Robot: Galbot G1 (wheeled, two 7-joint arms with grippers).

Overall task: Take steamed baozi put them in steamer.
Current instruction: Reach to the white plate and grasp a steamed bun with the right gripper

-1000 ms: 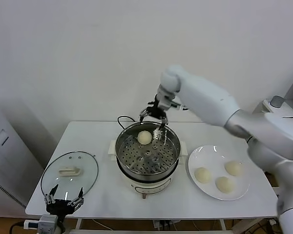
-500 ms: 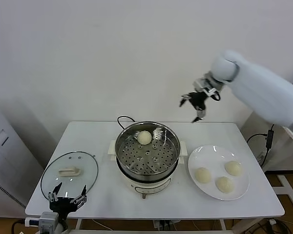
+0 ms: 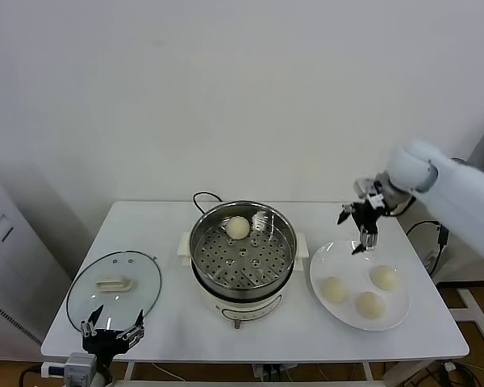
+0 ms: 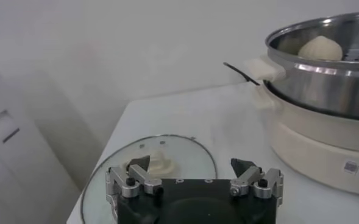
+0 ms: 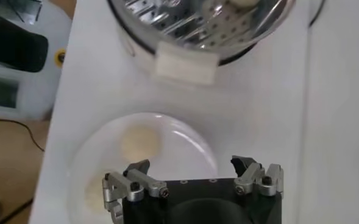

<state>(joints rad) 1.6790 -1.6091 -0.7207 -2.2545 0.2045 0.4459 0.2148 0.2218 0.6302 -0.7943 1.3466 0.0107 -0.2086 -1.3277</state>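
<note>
Next, my right gripper closes on the sides of the baozi (image 3: 333, 289) (image 5: 140, 142) that lies nearest the steel steamer on the white plate.
The steel steamer (image 3: 200, 266) stands mid-table on its cream base, with one baozi (image 3: 238, 227) on the perforated tray at its far side. Three more baozi (image 3: 334, 289) (image 3: 385, 277) (image 3: 370, 304) lie on the white plate (image 3: 339, 254) to its right. My right gripper (image 3: 360, 226) hangs open and empty above the plate's far edge; its wrist view shows the gripper (image 5: 191, 164) over the plate (image 5: 179, 146), a baozi (image 5: 139, 141) just beyond the fingers. My left gripper (image 3: 109, 334) waits open above the table's front left edge.
A round glass lid (image 3: 114, 284) with a cream handle lies at the table's front left, right before the left gripper (image 4: 191, 165). A black cord (image 3: 202, 196) runs behind the steamer (image 4: 325, 79). The wall stands close behind the table.
My right arm has swung from above the steamer's far rim to the right and down over the plate, jaws open and empty. The baozi stays in the steamer. The left arm barely moved.
</note>
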